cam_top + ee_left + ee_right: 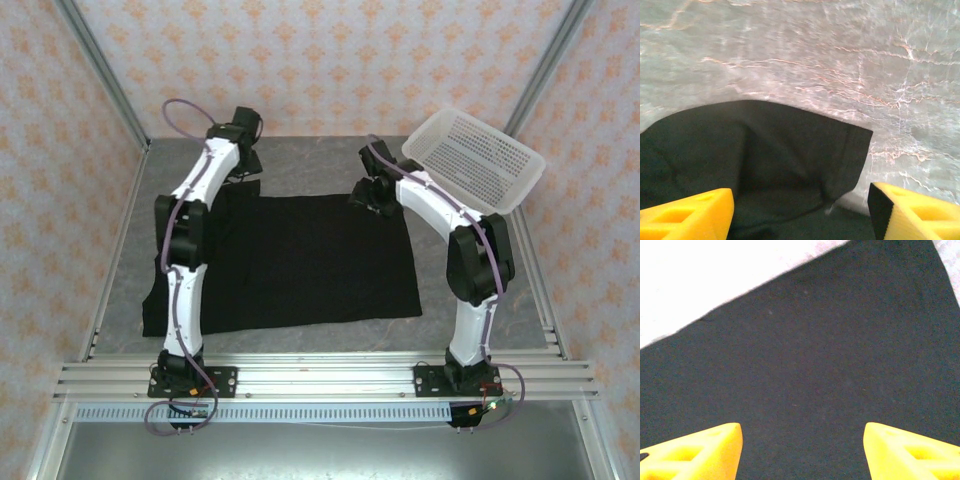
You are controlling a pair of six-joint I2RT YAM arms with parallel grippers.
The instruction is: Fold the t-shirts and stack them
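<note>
The black t-shirt's far corner is doubled over, so next my left gripper pinches the flap's loose end (pixel 255 188) and pulls it flat before folding.
A black t-shirt (pixel 300 260) lies flat on the grey table, plain side up, its lower left corner reaching toward the left arm's base. My left gripper (pixel 243 160) hovers over the shirt's far left corner; in the left wrist view it (pixel 801 215) stands open, its yellow fingers (pixel 690 212) apart above a loosely folded black sleeve (pixel 790 150). My right gripper (pixel 372 192) is at the shirt's far right edge. Seen from the right wrist, it (pixel 802 450) is open over flat black cloth (pixel 815 365), with nothing pinched.
A white perforated basket (pixel 475 160) sits tilted at the back right of the table, just behind the right arm. Bare grey marbled tabletop (pixel 815 50) stretches beyond the shirt's far edge. Metal frame rails (pixel 320 375) run along the near edge.
</note>
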